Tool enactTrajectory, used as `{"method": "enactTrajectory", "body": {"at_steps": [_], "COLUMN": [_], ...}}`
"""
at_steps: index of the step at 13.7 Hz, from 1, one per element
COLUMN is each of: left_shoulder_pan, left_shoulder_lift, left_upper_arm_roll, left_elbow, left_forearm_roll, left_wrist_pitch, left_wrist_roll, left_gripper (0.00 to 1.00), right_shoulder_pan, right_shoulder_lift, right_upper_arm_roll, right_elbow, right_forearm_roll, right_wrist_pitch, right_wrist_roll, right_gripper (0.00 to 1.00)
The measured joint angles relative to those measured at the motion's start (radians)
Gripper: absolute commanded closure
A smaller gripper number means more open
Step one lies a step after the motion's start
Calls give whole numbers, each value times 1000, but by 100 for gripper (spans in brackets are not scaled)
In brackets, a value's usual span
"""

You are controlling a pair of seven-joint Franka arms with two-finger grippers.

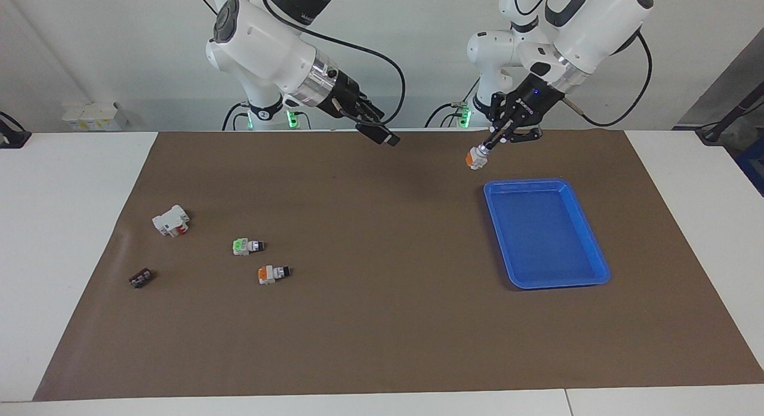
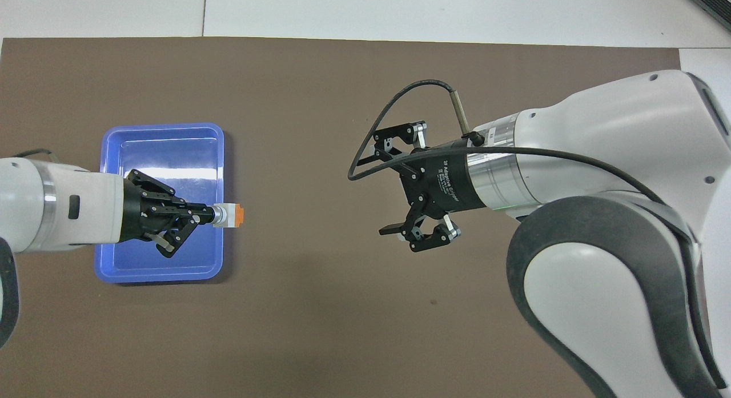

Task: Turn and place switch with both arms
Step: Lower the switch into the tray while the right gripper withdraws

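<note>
Next, my left gripper releases the white-grey switch on the blue tray's bottom, between its bright streak and near rim (image 2: pixel 174 232).
My left gripper (image 1: pixel 494 141) is shut on the black-knob end of a white-grey switch (image 1: pixel 476 159) and holds it in the air, orange block outward. It hangs high by the blue tray's (image 1: pixel 546 234) long side that faces the middle of the mat. In the overhead view the left gripper (image 2: pixel 207 214) lies over the inside of the tray, and the switch (image 2: pixel 231 215)'s orange end reaches out past the tray's (image 2: pixel 163 141) right rim. My right gripper (image 1: pixel 382 129) is open and empty, raised over the middle of the mat. In the overhead view the right gripper (image 2: pixel 384 187) faces the switch, a clear gap apart.
Toward the right arm's end of the mat lie a second orange-block switch (image 1: pixel 273 274), a green-block switch (image 1: pixel 247 246), a larger white block with a red part (image 1: pixel 171 220) and a small black part (image 1: pixel 141 278). The right arm hides them in the overhead view.
</note>
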Motion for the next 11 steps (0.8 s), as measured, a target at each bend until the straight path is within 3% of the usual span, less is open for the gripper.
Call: {"method": "enactTrajectory", "body": {"at_steps": [7,11], "left_shoulder_pan": [44,48], "left_shoulder_lift": [14,101], "left_upper_arm_roll": [14,39], "left_elbow": [-178,-222], "left_forearm_roll": [288,427], "left_wrist_pitch": [149,227], "left_wrist_roll": [97,96], "left_gripper": [100,100], "right_shoulder_pan": [-142,-232], "right_shoulder_lift": [0,1], "right_upper_arm_roll": [-6,-31], "right_elbow": [-3,-6], "right_forearm_roll": [-388,-579], "right_wrist_pitch": [14,-16], "right_wrist_roll": [-423,-755], "right_gripper": [0,0]}}
